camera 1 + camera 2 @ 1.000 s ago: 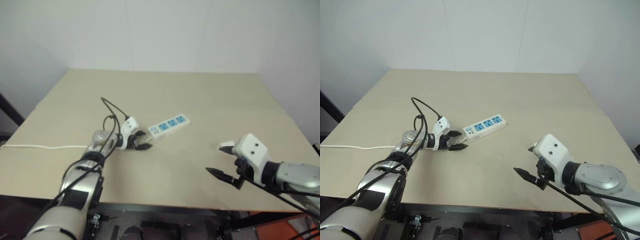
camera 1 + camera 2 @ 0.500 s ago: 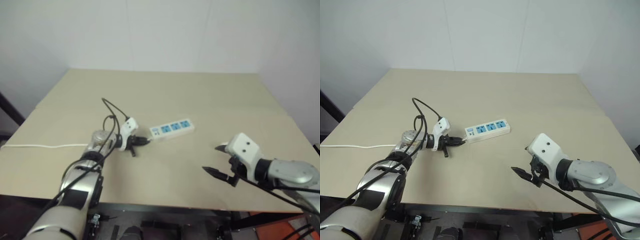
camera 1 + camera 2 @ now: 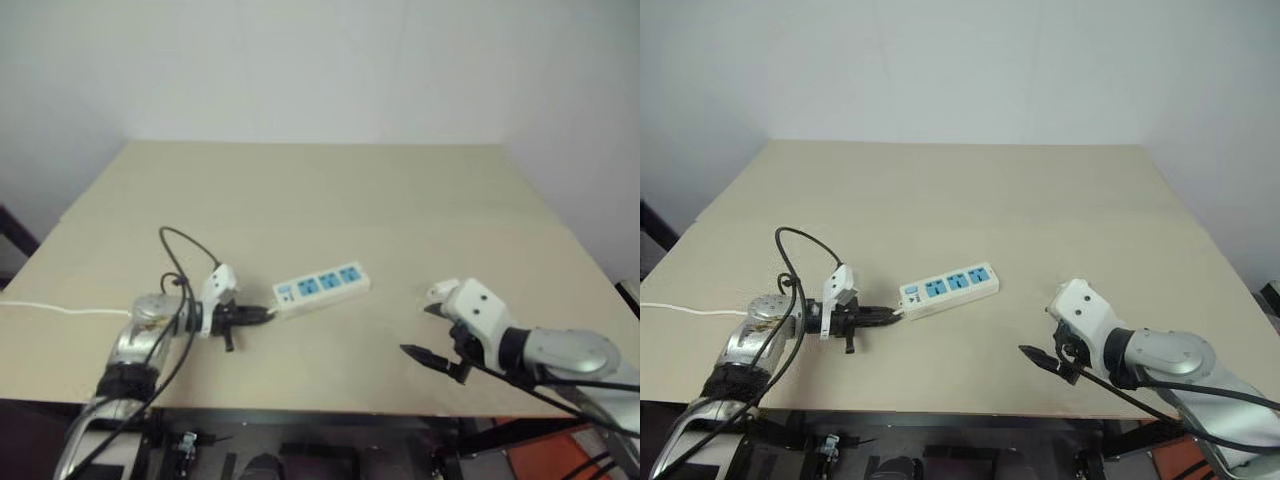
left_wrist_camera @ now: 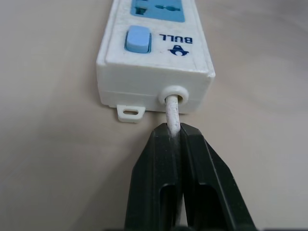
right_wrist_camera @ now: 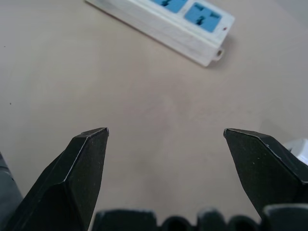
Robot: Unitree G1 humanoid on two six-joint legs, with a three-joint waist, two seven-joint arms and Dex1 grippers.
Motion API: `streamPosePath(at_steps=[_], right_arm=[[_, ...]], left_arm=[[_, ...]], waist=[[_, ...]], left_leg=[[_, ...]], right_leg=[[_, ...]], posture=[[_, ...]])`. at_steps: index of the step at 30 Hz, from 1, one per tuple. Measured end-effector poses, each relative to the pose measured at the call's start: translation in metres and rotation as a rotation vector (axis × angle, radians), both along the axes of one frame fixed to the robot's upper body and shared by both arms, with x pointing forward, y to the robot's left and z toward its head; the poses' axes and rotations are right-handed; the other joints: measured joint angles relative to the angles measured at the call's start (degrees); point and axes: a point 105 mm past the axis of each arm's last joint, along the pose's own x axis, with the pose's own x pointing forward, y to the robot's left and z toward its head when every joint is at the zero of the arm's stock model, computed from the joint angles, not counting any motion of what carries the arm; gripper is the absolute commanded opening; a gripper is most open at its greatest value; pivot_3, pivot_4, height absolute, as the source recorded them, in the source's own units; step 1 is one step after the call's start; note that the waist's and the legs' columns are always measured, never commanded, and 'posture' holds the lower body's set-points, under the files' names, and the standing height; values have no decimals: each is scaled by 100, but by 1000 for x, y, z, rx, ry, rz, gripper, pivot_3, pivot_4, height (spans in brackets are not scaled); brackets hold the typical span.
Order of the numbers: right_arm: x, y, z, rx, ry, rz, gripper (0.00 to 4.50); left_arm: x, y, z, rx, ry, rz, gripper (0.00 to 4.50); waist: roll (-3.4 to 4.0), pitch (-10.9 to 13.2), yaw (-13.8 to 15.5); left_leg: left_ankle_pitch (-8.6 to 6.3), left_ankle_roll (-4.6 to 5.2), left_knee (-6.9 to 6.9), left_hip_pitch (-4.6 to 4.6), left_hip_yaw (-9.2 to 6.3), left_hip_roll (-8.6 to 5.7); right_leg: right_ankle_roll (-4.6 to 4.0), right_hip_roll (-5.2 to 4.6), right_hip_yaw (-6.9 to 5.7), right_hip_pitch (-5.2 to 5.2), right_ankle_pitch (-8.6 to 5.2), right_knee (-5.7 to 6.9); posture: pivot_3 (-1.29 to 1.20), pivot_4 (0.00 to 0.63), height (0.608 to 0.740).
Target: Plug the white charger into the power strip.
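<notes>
Next, I open my left gripper, as it pinches only the power strip's cord, then grip the power strip's body (image 3: 912,298) by the switch end and hold it steady for the charger.
The power strip (image 3: 320,287) lies on the tan table (image 3: 330,190), blue socket faces up, left of centre. Its thin white cord (image 4: 172,108) leaves the near end beside the blue switch. My left gripper (image 3: 258,316) is shut on that cord just outside the strip's end; in the left wrist view the black fingers (image 4: 154,173) pinch it. My right gripper (image 3: 417,330) hovers open and empty over the table's right front part, well apart from the strip (image 5: 192,29). The white charger (image 5: 298,146) lies on the table just beside the right gripper's outer finger, mostly cut off.
The strip's white cord (image 3: 50,308) trails across the table's left front to the left edge. A black cable (image 3: 175,250) loops up from my left wrist. White walls stand behind and to the right of the table. The front edge (image 3: 300,408) is close below both hands.
My left gripper went from open at the strip's near end to shut on the cord, then drew back to the left, dragging the strip nearer. The right gripper stayed open and nearly still.
</notes>
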Motion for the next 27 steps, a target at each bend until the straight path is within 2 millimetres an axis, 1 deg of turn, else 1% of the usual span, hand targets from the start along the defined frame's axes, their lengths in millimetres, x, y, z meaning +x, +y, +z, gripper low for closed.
streamPosePath(at_steps=[1, 2, 4, 7, 9, 10, 11, 13, 16, 19, 24, 27], right_arm=[[1, 1, -1, 2, 0, 6, 4500], [1, 2, -2, 7, 3, 9, 4500], [2, 2, -3, 10, 3, 8, 4500], [4, 0, -3, 7, 1, 0, 4500], [4, -1, -3, 4, -1, -1, 4500], [4, -1, -3, 4, 0, -2, 4500], [4, -1, -4, 6, 3, -3, 4500], [3, -1, -5, 10, 7, -4, 4500], [3, -1, -6, 10, 7, -6, 4500], [4, -1, -6, 12, 4, -10, 4500], [5, -1, -6, 7, -2, -16, 4500], [4, -2, -7, 6, 0, -21, 4500]], left_arm=[[-1, -1, 1, -10, 0, -3, 655], [-2, -2, 1, -22, -1, -7, 859], [-4, -4, 3, -32, -14, -21, 1507], [-7, -4, 3, -52, -48, -39, 2439], [-8, -4, 10, -107, -87, -49, 3142], [-9, -5, 15, -135, -114, -57, 3421], [-9, -5, 23, -183, -154, -66, 3783], [-9, -2, 32, -248, -194, -67, 4446], [-8, -1, 36, -299, -196, -88, 4480], [0, -6, 36, -314, -200, -120, 4480], [12, -26, 19, -302, -230, -148, 4480], [17, -29, 10, -274, -254, -145, 4480]], waist=[[0, 0, 19], [0, 0, 30], [0, 0, 32], [0, 0, 39], [0, 0, 41], [0, 0, 43], [0, 0, 46], [0, 0, 47], [0, 0, 46], [-1, -1, 70], [-3, -1, 107], [-3, -1, 86]], left_leg=[[0, 0, 0, -1, 0, -1], [0, 0, 0, -2, 0, 0], [-1, 0, -1, -6, 1, -1], [-1, 0, -2, -8, 2, 0], [-1, 0, -2, -7, 2, 0], [-1, 0, -2, -6, 2, 0], [-1, 0, -1, -4, 2, 0], [-1, 0, -1, -3, 2, 0], [-1, 0, -1, -5, 3, 0], [0, 0, 0, -4, 3, -3], [-1, 0, 0, -11, 2, -4], [-1, 1, -1, -11, 2, -4]], right_leg=[[7, -1, 0, 0, -4, -2], [7, -1, -1, 0, -4, -5], [3, -1, 0, -2, -2, -9], [-28, -1, 0, -6, 16, -9], [-28, -1, 0, -5, 16, -8], [-27, -1, -1, -5, 15, -8], [-25, -1, -1, -3, 14, -8], [-19, -1, 0, -3, 10, -8], [-19, -1, 0, -3, 10, -8], [-13, -1, -1, 0, 7, -10], [-27, -2, -1, -3, 17, -15], [-29, -1, -1, -4, 18, -15]], posture=[[0, 150, 740], [0, 150, 740], [0, 150, 740], [0, 150, 740], [0, 150, 740], [0, 150, 740], [0, 150, 740], [0, 150, 740], [0, 150, 740], [0, 150, 740], [0, 150, 740], [0, 150, 740]])
